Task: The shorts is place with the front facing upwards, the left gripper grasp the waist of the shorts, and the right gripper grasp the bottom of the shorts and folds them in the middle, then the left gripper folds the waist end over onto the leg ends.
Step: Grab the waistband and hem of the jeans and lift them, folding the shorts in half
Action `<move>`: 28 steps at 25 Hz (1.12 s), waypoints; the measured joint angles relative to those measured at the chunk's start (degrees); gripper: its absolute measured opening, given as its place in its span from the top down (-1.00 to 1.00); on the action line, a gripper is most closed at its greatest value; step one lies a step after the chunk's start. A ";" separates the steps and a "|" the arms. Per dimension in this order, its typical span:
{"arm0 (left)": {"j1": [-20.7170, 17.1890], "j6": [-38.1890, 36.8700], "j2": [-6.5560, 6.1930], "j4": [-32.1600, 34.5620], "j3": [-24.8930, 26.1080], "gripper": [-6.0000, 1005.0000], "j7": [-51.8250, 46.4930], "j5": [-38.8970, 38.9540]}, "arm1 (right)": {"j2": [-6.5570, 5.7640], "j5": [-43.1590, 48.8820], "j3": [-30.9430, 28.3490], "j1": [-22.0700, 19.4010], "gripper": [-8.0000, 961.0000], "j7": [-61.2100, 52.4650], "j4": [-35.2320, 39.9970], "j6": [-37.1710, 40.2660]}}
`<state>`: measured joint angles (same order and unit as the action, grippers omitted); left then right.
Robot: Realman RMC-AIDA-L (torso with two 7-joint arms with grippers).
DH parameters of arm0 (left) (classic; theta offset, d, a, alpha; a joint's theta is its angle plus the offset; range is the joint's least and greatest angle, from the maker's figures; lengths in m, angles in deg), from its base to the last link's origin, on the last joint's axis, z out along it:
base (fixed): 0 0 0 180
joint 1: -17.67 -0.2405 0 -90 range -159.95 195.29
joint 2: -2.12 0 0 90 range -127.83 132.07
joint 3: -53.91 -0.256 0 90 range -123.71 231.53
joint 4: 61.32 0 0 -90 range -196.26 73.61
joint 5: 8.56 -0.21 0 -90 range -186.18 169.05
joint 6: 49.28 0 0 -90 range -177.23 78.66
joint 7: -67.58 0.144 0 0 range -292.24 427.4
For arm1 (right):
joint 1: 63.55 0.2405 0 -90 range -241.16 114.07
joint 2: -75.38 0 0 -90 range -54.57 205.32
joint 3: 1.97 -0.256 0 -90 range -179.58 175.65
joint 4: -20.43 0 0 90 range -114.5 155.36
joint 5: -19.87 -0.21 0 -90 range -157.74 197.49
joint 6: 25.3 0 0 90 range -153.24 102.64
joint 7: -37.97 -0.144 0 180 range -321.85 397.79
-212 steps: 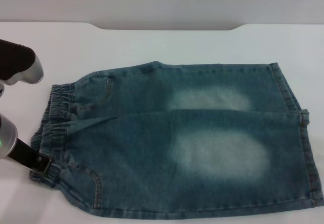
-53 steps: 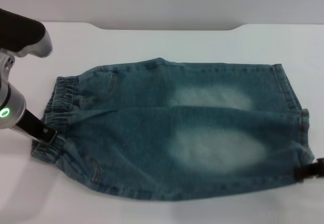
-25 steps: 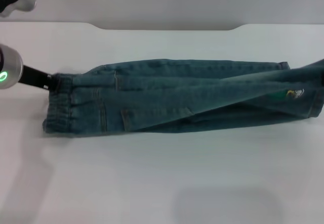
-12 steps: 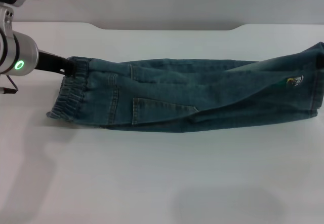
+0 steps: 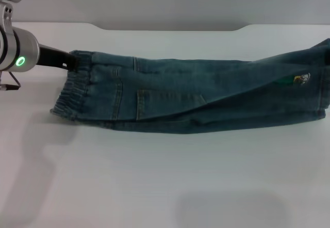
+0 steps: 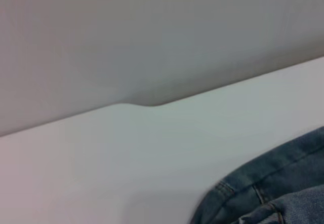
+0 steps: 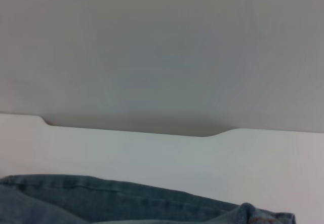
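The top leg slants at the hem, leaving the print uncovered, so next my right gripper lays the hem down and grabs the top leg's corner (image 5: 322,48).
The denim shorts (image 5: 196,104) lie folded lengthwise in a long strip across the white table (image 5: 154,186), back pocket up. The puckered waist (image 5: 72,96) is at the left end. My left gripper (image 5: 71,63) is shut on the waist's far corner, its silver arm with the green light (image 5: 20,61) just left of it. The bottom of the shorts (image 5: 317,83), the leg ends, reaches the right edge with its far corner raised. Only a dark tip of my right gripper (image 5: 327,57) shows there, shut on that raised hem. Denim edges appear in the left wrist view (image 6: 273,193) and the right wrist view (image 7: 126,203).
The table's far edge has a shallow notch (image 5: 170,28) against a grey wall. A wide stretch of bare table lies in front of the shorts.
The flat, front-up shorts were lifted and folded lengthwise into a strip. Over the last half second the strip's far side moved slightly farther back, toward the wall; both grippers kept their hold.
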<state>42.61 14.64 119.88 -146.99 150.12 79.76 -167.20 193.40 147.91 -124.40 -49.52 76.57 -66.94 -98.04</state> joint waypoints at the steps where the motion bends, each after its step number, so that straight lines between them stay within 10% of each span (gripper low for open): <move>1: 0.01 -0.53 0.00 0.12 0.01 0.81 0.01 0.03 | -0.08 0.50 -0.05 0.23 0.80 0.14 0.06 0.09; 28: 4.16 -21.76 0.26 15.29 -0.05 0.80 3.31 4.57 | 0.43 3.54 0.91 6.69 0.65 10.34 15.72 15.51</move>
<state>46.77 -7.12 120.14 -131.70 150.06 83.07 -162.63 193.83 151.45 -123.48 -42.83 86.91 -51.22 -82.53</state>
